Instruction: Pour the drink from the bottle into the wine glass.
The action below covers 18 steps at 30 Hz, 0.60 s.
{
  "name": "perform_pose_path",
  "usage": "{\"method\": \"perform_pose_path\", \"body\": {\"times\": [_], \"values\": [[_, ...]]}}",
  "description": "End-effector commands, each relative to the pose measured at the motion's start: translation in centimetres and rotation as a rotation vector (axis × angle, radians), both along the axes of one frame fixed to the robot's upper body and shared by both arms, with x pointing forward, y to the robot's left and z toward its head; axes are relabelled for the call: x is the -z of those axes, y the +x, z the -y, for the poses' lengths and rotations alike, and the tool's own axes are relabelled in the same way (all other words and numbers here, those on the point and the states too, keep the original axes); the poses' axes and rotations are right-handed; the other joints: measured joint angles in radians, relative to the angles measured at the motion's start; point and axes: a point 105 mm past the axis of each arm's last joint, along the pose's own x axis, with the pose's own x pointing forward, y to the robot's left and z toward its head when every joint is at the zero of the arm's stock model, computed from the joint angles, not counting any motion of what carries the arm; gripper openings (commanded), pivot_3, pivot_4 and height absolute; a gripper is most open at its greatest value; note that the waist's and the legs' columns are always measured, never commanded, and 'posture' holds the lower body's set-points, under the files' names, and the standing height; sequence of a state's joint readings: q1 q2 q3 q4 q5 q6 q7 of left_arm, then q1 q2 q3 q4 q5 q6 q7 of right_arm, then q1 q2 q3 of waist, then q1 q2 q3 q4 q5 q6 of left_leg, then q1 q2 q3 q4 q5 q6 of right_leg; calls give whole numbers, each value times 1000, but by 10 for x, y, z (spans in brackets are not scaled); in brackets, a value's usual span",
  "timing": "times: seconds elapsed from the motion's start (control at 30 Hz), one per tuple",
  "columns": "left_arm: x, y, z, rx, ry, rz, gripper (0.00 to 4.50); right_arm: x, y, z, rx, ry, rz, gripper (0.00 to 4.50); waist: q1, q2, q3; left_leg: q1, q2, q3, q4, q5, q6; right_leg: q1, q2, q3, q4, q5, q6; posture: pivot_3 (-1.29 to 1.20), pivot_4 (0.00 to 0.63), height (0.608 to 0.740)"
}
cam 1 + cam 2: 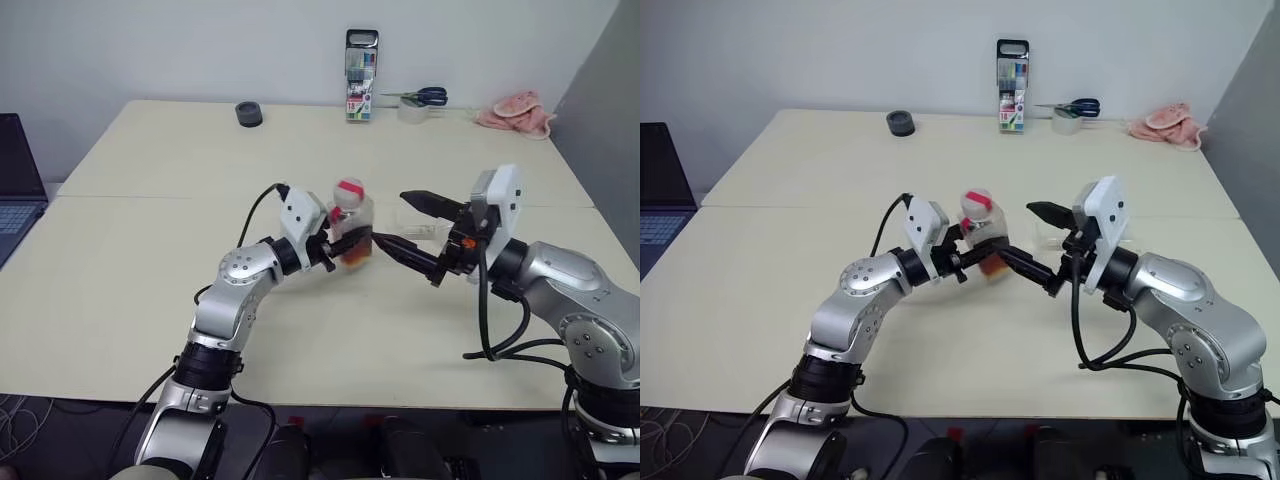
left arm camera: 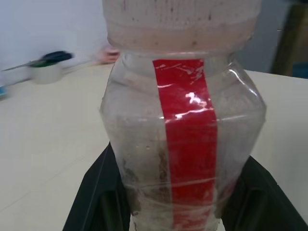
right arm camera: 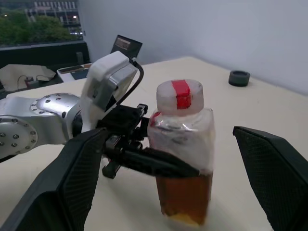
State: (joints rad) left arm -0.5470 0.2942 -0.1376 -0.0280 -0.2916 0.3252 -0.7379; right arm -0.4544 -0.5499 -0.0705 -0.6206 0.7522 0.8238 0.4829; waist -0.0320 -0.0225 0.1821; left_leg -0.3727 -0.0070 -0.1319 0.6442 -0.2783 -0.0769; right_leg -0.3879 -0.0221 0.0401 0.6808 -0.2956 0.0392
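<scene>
My left gripper has a spot for the bottle between the laptop and the wine glass, nearer than the seam. I will stand it there on the table (image 1: pixel 283 252).
My left gripper (image 1: pixel 352 246) is shut on the bottle (image 1: pixel 350 212), holding it by the lower body near the middle of the table. The bottle (image 3: pixel 183 139) is clear plastic with a red strip (image 2: pixel 187 144) and a red-and-white cap, and it leans slightly. The reddish-brown drink (image 3: pixel 185 197) fills its lower part. From the right, my right gripper (image 1: pixel 388 216) points at the bottle, open wide, one finger on each side and touching nothing. A faint clear shape (image 1: pixel 420 225) behind those fingers looks like the wine glass; its outline is hard to make out.
Along the far edge stand a pen case (image 1: pixel 362 75), scissors on a white roll (image 1: pixel 415 100), a pink cloth (image 1: pixel 515 110) and a small black round object (image 1: pixel 249 114). A laptop (image 1: pixel 15 190) sits off the table's left side.
</scene>
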Motion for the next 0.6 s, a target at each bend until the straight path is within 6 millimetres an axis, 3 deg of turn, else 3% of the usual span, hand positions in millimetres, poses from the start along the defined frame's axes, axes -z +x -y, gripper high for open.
{"method": "perform_pose_path", "body": {"times": [0.03, 0.2, 0.33, 0.6], "values": [[-18, -3, 6, 61, 1, 62, 1848, -15, -8, -7, 1, 21, 50, 4500, 0, 0, 0, 0, 0, 0, 0, 0, 1, 0, 0, 0, 0, 0, 0, 0, 150, 740], [-19, 22, -15, -122, -6, 61, 1848, -6, -16, -3, 5, -11, 31, 4500, 1, 0, 0, -1, 0, -1, 0, -1, 1, 0, 0, 0, 0, 0, 0, 0, 150, 740], [-6, 41, -60, -386, -40, -18, 1847, 13, -18, 0, 6, -81, 1, 4500, -2, 0, 0, -2, 0, -1, 0, -1, 1, -1, 0, -1, 0, 0, 0, 0, 150, 740], [9, 38, -110, -668, -44, -59, 1838, 22, 0, 5, 69, -93, 12, 4500, 2, 0, 0, -2, 0, -1, 1, -1, 1, -1, 0, -1, 0, 0, 0, 0, 150, 740]]}}
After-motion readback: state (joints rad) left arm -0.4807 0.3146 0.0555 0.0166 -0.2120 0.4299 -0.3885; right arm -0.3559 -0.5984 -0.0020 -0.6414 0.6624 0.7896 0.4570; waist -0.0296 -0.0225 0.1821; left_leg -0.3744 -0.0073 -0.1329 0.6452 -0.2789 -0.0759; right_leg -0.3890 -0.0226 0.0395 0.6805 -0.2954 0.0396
